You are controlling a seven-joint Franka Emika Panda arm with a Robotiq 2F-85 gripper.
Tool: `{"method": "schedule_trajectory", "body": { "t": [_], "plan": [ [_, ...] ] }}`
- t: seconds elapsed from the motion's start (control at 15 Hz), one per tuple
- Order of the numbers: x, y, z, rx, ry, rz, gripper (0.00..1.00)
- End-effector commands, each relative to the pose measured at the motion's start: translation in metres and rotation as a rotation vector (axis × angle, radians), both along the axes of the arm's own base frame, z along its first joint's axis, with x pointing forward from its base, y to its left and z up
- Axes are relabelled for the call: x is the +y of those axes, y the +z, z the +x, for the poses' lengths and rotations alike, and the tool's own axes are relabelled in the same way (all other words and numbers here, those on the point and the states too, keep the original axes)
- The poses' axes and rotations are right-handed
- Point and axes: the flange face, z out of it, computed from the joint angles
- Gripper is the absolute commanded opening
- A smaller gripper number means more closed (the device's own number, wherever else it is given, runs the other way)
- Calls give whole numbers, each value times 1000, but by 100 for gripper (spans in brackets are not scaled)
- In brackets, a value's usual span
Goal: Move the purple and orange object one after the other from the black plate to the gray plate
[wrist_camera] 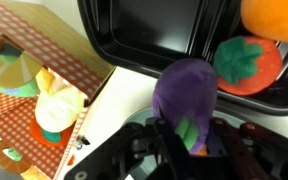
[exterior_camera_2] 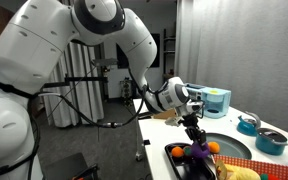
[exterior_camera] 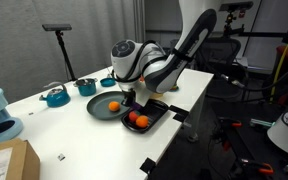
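Next, my gripper sets the purple eggplant down on the gray plate's side (exterior_camera: 112,105) (wrist_camera: 187,148) facing the black plate, beside the orange object.
My gripper (wrist_camera: 187,138) is shut on the green stem end of a purple eggplant toy (wrist_camera: 187,88). It holds the eggplant at the near edge of the black plate (wrist_camera: 149,30), over a gray rim (wrist_camera: 137,117). An orange fruit (wrist_camera: 274,15) and a red-orange tomato toy (wrist_camera: 249,62) lie in the black plate. In an exterior view the gripper (exterior_camera: 132,99) hangs between the gray plate (exterior_camera: 99,110), which holds an orange object (exterior_camera: 114,105), and the black plate (exterior_camera: 154,122). In an exterior view the eggplant (exterior_camera_2: 196,155) hangs under the gripper (exterior_camera_2: 194,138).
A checkered toy-food box (wrist_camera: 34,95) lies beside the black plate. Teal bowls (exterior_camera: 55,97) and a teal pot (exterior_camera: 85,86) stand behind the gray plate. A cardboard box (exterior_camera: 9,160) sits at the front corner. The table edge (exterior_camera: 184,115) runs close to the black plate.
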Motion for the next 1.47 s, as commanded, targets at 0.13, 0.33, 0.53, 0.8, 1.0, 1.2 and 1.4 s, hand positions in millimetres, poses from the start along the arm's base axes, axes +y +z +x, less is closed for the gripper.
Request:
{"method": "schedule_trajectory", "body": {
  "t": [0.13, 0.33, 0.53, 0.8, 1.0, 1.2, 1.4],
  "plan": [
    [-20, -5, 40, -85, -38, -66, 7],
    [-23, -8, 53, -103, -44, -90, 7],
    [-28, -11, 62, -118, -47, -98, 7],
    [-27, 9, 76, -172, -71, -114, 7],
    [-23, 27, 85, -217, -80, -116, 7],
    [-20, 27, 90, -228, -81, -110, 7],
    [-17, 8, 84, -197, -81, -99, 7]
  ]
}}
